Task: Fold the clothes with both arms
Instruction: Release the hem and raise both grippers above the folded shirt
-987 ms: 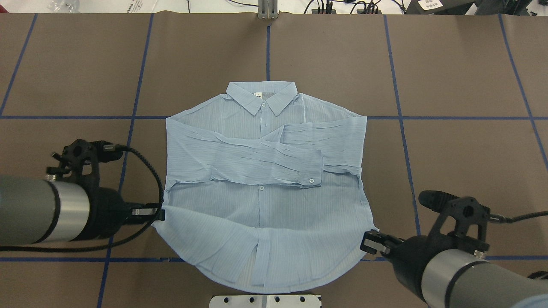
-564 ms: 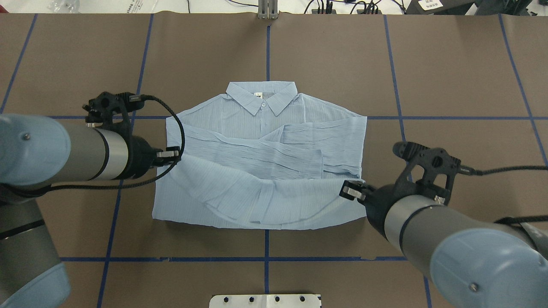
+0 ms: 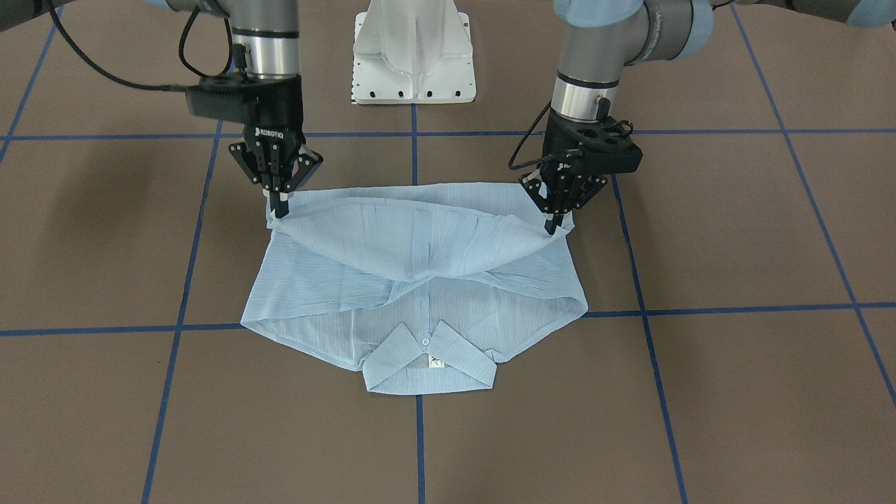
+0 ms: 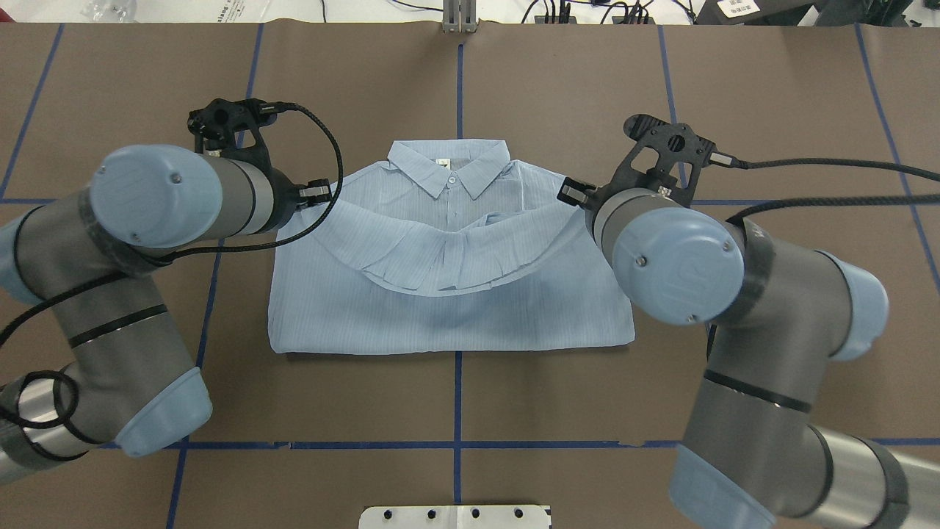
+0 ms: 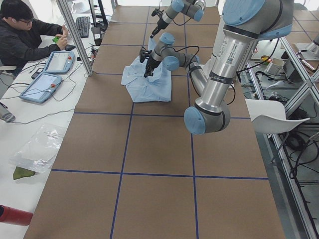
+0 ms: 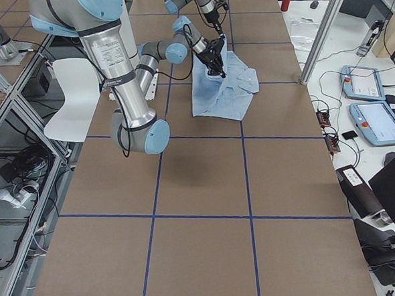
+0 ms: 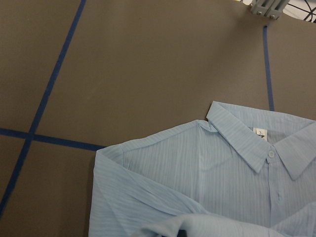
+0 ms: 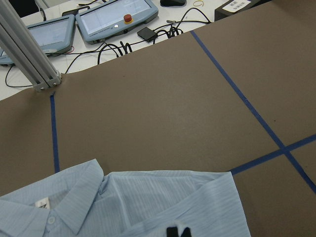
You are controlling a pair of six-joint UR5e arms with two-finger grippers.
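Note:
The robot's left gripper needs to release the shirt's hem corner at the shirt's shoulder edge (image 3: 575, 330) (image 7: 117, 138), near the blue tape line.
The light blue striped shirt (image 4: 455, 316) lies on the brown table with its collar (image 4: 449, 165) toward the far side. Its lower half is doubled over the sleeves, and the hem hangs in a curve between the two grippers. My left gripper (image 3: 553, 225) is shut on one hem corner, held just above the shirt's shoulder. My right gripper (image 3: 279, 210) is shut on the other hem corner above the other shoulder. In the overhead view the left gripper (image 4: 323, 192) and right gripper (image 4: 569, 192) flank the collar. The left wrist view shows the collar (image 7: 256, 143) and its neck label.
The white pedestal base (image 3: 413, 63) stands at the robot's side of the table. Blue tape lines (image 4: 457, 411) cross the brown table cover. An aluminium post (image 4: 459, 15) stands at the far edge. An operator (image 5: 22, 35) sits beside tablets (image 5: 47, 74) past the table's side.
Both grippers have carried the hem from the near edge up toward the collar. The shirt's lower half is now held up over the crossed sleeves.

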